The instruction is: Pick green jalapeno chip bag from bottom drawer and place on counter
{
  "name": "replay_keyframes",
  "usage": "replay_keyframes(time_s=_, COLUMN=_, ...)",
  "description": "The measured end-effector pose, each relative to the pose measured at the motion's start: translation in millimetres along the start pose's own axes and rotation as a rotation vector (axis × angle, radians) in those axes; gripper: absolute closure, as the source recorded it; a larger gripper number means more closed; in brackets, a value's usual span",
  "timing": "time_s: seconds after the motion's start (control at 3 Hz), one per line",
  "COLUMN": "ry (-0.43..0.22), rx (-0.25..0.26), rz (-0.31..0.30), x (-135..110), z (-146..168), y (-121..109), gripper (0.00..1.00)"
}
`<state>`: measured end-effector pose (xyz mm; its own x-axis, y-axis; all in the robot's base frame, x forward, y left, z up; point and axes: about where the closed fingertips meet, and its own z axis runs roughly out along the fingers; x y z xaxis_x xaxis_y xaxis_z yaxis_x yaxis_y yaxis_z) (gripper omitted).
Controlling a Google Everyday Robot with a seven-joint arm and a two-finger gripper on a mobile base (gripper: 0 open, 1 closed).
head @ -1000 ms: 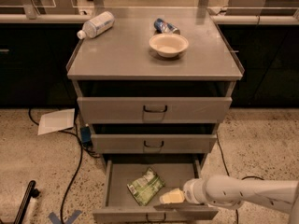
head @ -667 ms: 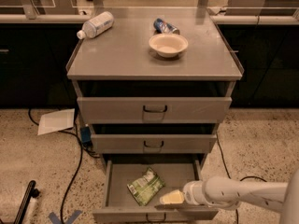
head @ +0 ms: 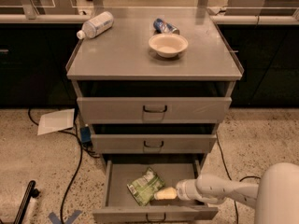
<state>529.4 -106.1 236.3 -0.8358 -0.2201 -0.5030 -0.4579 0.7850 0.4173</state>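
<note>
Next, my gripper closes inside the bottom drawer on the edge [head: 160, 184] of the green jalapeno chip bag that faces my arm.
The green jalapeno chip bag [head: 145, 186] lies flat on the floor of the open bottom drawer [head: 120, 181], near its middle. My gripper [head: 164, 193] reaches in from the right, low inside the drawer, its pale tip touching or just beside the bag's right edge. The white arm runs off to the lower right. The counter [head: 121, 55] is the grey cabinet top above the three drawers.
On the counter stand a cream bowl [head: 168, 44], a small blue and silver can [head: 165, 26] and a lying plastic bottle [head: 96, 25]. The two upper drawers [head: 154, 109] are slightly open. Cables and a white sheet [head: 56, 122] lie on the floor at left.
The arm has drawn slightly further left into the drawer, bringing the gripper tip closer to the bag. The bag has not moved.
</note>
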Motion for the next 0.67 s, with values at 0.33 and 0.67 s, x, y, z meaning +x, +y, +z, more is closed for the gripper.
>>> replay_keyframes(time_s=0.33, ry=-0.010, rx=-0.026, rz=0.002, x=-9.4, z=28.4, y=-8.7, gripper=0.00)
replay_keyframes(time_s=0.67, ry=-0.003, rx=-0.059, rz=-0.024, x=-21.4, z=57.3, y=-8.1, gripper=0.00)
